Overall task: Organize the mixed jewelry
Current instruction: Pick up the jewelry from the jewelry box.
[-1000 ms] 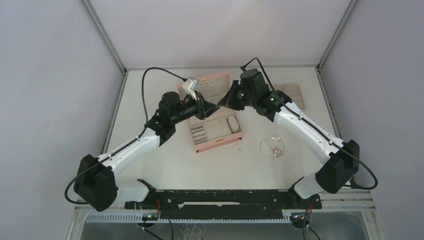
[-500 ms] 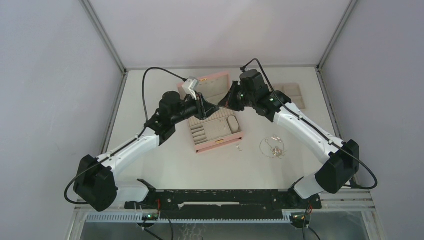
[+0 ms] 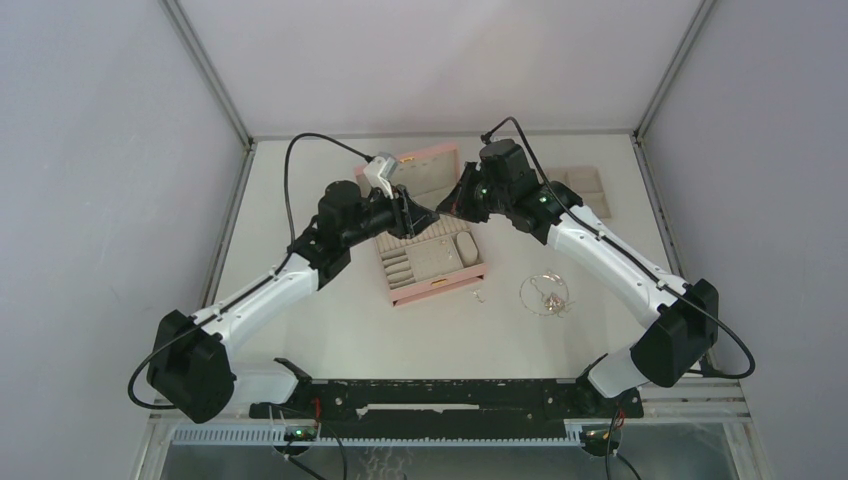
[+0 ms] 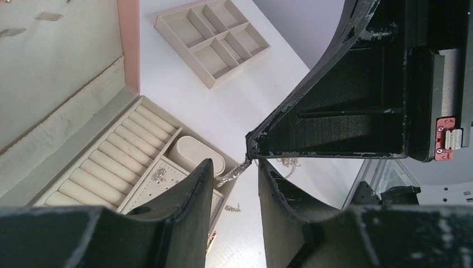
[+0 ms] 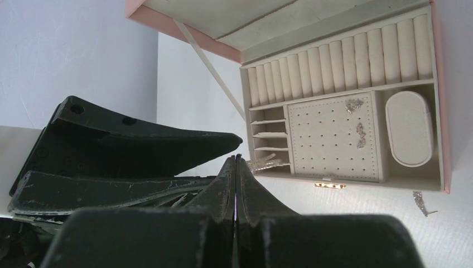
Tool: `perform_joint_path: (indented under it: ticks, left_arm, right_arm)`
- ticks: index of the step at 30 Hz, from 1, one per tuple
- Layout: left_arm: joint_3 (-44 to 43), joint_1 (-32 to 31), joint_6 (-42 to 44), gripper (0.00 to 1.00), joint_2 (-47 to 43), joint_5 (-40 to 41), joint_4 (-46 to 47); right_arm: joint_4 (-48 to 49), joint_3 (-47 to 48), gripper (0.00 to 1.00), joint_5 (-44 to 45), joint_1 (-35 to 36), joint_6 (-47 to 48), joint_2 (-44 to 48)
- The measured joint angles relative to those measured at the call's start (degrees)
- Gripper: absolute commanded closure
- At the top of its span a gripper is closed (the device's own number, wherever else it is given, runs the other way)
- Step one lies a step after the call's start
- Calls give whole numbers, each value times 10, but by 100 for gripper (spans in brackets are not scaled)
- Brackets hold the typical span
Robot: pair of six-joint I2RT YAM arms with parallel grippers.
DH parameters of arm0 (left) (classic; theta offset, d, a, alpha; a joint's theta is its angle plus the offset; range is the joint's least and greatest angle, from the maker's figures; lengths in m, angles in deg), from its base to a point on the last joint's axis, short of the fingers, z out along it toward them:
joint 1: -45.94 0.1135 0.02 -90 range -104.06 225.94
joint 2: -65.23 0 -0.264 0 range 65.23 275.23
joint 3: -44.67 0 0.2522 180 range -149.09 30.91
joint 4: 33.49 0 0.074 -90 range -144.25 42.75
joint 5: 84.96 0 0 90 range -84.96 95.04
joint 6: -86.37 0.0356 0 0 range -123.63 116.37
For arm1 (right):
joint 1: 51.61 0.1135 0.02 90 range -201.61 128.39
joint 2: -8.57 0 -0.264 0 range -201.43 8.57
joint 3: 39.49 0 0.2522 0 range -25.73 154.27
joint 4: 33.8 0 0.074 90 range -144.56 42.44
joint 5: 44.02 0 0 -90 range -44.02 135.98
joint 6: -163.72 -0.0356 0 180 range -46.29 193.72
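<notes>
The earring's lower end is slanting toward one finger of my left gripper, so my left gripper will close on the upper part (image 4: 243, 167) beside the fingers of my right gripper.
A slim sparkly silver earring (image 4: 236, 172) hangs over the open pink box (image 3: 440, 278). My right gripper (image 5: 237, 158) is shut on its upper end, and the earring (image 5: 266, 163) sticks out from the fingertips. My left gripper (image 4: 234, 166) is open, one finger on each side of the earring, the left finger close against its lower end. Both grippers, left (image 3: 418, 215) and right (image 3: 447, 207), meet above the box's back half. Two small earrings (image 5: 354, 105) sit on the box's perforated pad. A looped chain necklace (image 3: 545, 295) and a loose earring (image 3: 478, 295) lie on the table.
The box lid (image 3: 428, 170) stands open behind the grippers. A flat beige compartment tray (image 3: 590, 190) lies at the back right. An oval cushion (image 5: 410, 128) fills the box's right compartment, with ring rolls (image 5: 334, 64) along the back.
My left gripper's jaws have spread apart around the silver earring. The right gripper stays shut on it, and neither arm has visibly shifted.
</notes>
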Motion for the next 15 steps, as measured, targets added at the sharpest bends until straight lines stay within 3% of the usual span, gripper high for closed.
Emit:
perform_joint_path:
  ticks: [7,11,15]
  left_arm:
    - [-4,0,5,61,0,-7,0]
    - [-8,0,9,69,1,-12,-2]
    - [-10,0,10,70,2,-20,-2]
  right_arm:
    - [0,0,100,0,0,0,0]
    - [4,0,100,0,0,0,0]
    - [6,0,100,0,-1,2,0]
